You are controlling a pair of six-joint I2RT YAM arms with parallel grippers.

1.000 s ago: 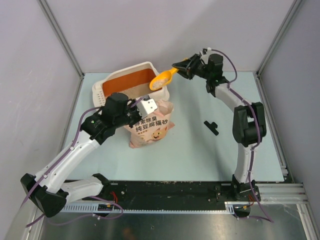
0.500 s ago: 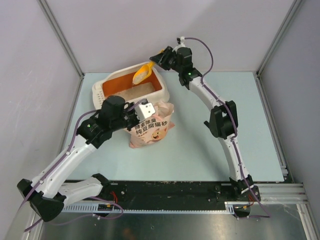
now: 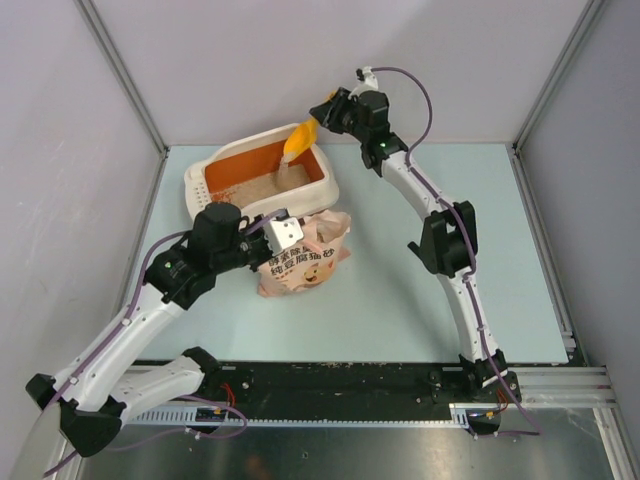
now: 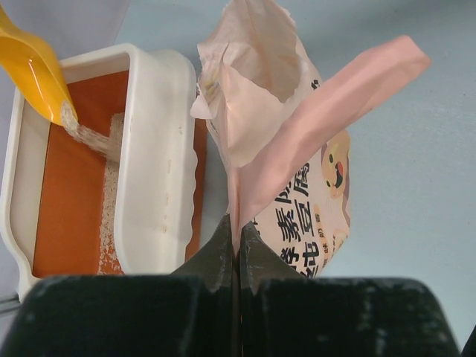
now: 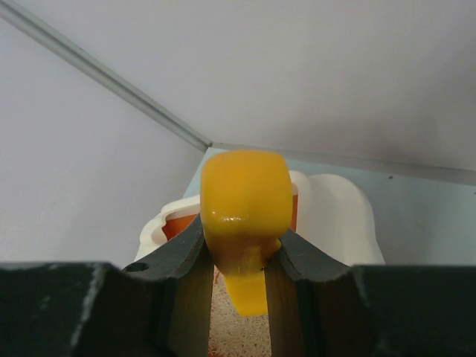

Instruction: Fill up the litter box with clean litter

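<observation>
Next, my right gripper puts the yellow scoop down on the table (image 3: 383,243) between the litter bag and the small black piece.
The litter box (image 3: 327,180), cream outside and orange inside, stands at the back left of the table. My right gripper (image 3: 322,112) is shut on the handle of a yellow scoop (image 3: 299,140), which is tipped steeply over the box's far right corner. Clean litter (image 4: 85,137) streams from the scoop (image 4: 33,71) onto a pale strip of litter (image 3: 268,183) on the box floor. My left gripper (image 4: 236,236) is shut on the top edge of the pink-beige litter bag (image 4: 297,149), which stands just in front of the box (image 4: 160,149). In the right wrist view the scoop (image 5: 242,197) fills the jaws.
The bag (image 3: 300,262) stands just clear of the box's near wall. Grey walls and metal posts (image 3: 125,75) close in the back and sides. Pale blue table top (image 3: 390,310) lies right of the bag. A black rail (image 3: 340,380) runs along the near edge.
My right arm swung the scoop leftward from beside the box's right corner to over the box and tipped it, so litter now pours out. My left arm drew back slightly, still holding the bag.
</observation>
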